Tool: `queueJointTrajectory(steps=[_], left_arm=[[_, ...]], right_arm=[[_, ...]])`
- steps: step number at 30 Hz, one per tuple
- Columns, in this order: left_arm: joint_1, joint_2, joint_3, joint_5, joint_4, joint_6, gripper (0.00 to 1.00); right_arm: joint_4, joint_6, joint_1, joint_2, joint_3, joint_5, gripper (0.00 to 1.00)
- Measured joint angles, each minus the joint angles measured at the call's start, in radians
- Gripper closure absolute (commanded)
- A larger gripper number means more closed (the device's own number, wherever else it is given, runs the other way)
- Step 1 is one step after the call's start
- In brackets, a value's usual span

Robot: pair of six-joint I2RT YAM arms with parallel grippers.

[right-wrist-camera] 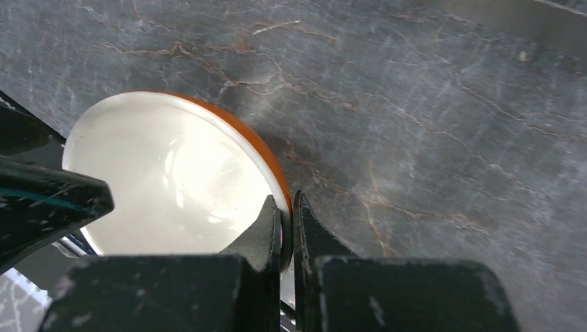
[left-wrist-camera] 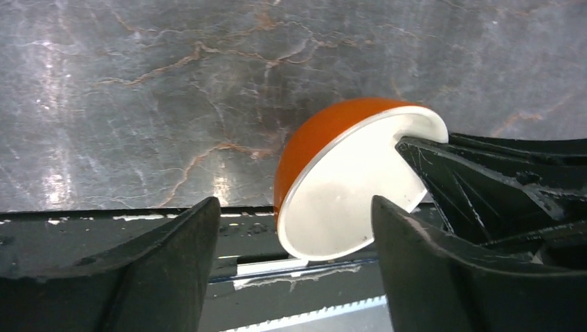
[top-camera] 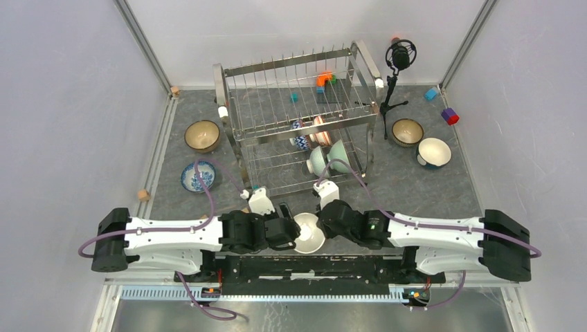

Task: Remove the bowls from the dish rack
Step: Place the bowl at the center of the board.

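Observation:
I should use my right gripper to set the orange bowl down on the table (top-camera: pixel 432 182) just in front of the white bowl.
An orange bowl (top-camera: pixel 309 232) with a white inside hangs tilted above the table's near edge, between my two arms. My right gripper (top-camera: pixel 322 221) is shut on its right rim; in the right wrist view the jaws (right-wrist-camera: pixel 287 223) pinch the rim of this bowl (right-wrist-camera: pixel 166 173). My left gripper (top-camera: pixel 291 234) is open at the bowl's left side; in the left wrist view the bowl (left-wrist-camera: pixel 346 187) lies between its spread fingers (left-wrist-camera: pixel 294 277), close to the right one. The dish rack (top-camera: pixel 239 142) holds a blue-and-white bowl (top-camera: pixel 302 142), a red-and-white bowl (top-camera: pixel 320 129) and two pale green bowls (top-camera: pixel 328 158).
On the table left of the rack stand a tan bowl (top-camera: pixel 202 135) and a blue-and-white bowl (top-camera: pixel 197 176). To the right stand a tan bowl (top-camera: pixel 407 131) and a white bowl (top-camera: pixel 434 152). A black microphone tripod (top-camera: pixel 394 76) and coloured blocks (top-camera: pixel 450 116) are at the back right.

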Motion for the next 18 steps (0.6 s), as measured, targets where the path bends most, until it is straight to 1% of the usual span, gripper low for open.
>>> queueJointTrajectory(steps=[1, 5, 10, 14, 18], left_arm=[[0.000, -0.012, -0.003, 0.002, 0.016, 0.026, 0.01], [0.000, -0.079, -0.023, 0.004, 0.067, 0.138, 0.00], [0.000, -0.206, -0.087, -0.006, 0.129, 0.280, 0.00], [0.000, -0.287, -0.160, -0.032, 0.183, 0.347, 0.00], [0.000, -0.320, -0.197, -0.056, 0.232, 0.373, 0.00]], right_arm=[[-0.016, -0.005, 0.000, -0.013, 0.000, 0.006, 1.00], [-0.140, -0.036, 0.000, -0.090, 0.018, 0.067, 1.00], [-0.348, -0.076, -0.027, -0.195, 0.101, 0.192, 1.00], [-0.487, -0.110, -0.133, -0.266, 0.173, 0.276, 1.00], [-0.562, -0.157, -0.336, -0.319, 0.198, 0.315, 1.00]])
